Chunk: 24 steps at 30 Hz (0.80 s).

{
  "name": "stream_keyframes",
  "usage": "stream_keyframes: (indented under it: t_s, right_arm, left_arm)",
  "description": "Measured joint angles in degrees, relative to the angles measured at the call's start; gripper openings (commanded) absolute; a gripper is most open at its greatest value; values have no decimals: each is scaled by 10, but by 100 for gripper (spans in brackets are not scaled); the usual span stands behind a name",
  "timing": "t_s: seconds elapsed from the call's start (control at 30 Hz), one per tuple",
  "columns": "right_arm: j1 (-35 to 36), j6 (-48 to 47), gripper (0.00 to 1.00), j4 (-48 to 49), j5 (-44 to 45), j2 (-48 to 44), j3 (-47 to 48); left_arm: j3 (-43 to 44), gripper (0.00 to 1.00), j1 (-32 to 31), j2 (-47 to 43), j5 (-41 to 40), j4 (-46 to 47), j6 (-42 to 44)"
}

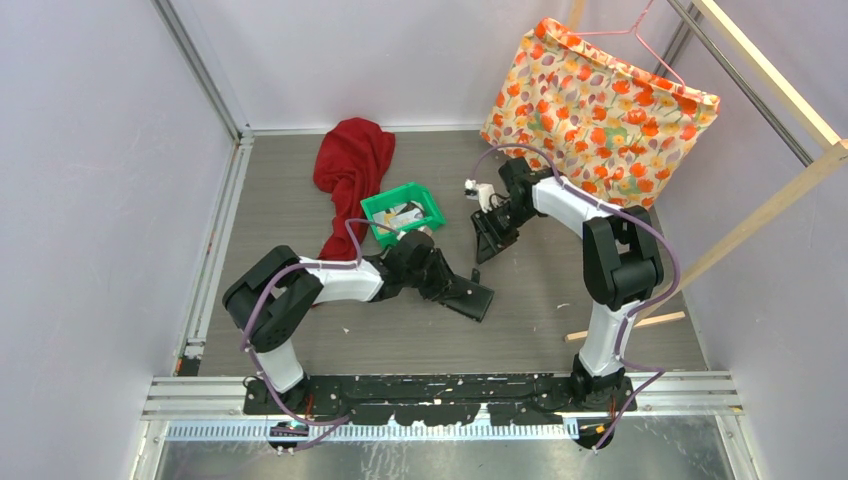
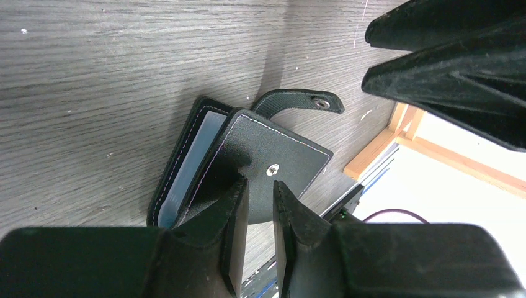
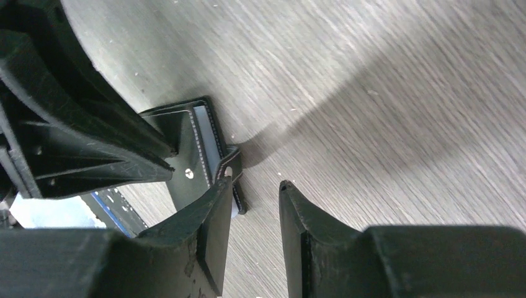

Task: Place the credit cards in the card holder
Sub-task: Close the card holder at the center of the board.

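Note:
The snap tab sticks out from the edge of the card holder, so next the right gripper grabs the tab's end and folds it over the cover's stud [image 2: 272, 169].
The black card holder [image 2: 260, 152] lies partly open on the grey table, its pale inner pockets showing at its left edge and its snap tab [image 2: 304, 99] sticking out. My left gripper [image 2: 260, 186] is narrowly open, its tips at the holder's cover with bare table showing in the gap. My right gripper [image 3: 254, 183] is open just beside the tab [image 3: 234, 162], nothing between its fingers. In the top view the left gripper is at the holder [image 1: 478, 298], and the right is still short of it, behind it. Pale cards [image 1: 405, 211] lie in the green bin [image 1: 432, 215].
A red cloth [image 1: 350, 165] lies left of the bin. A floral cloth [image 1: 600, 110] hangs at the back right. A wooden stick [image 1: 625, 325] lies on the table by the right arm's base, and a wooden frame [image 1: 760, 210] stands along the right side.

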Motion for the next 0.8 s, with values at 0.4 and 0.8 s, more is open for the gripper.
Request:
stream_keyframes:
  t_s: [0.4, 0.8]
  right_arm:
    - [8, -82, 41, -43, -64, 6, 3]
    - [26, -100, 16, -50, -57, 26, 7]
  left_arm:
    - [4, 23, 5, 6, 16, -1, 2]
    - [4, 23, 7, 7, 18, -1, 2]
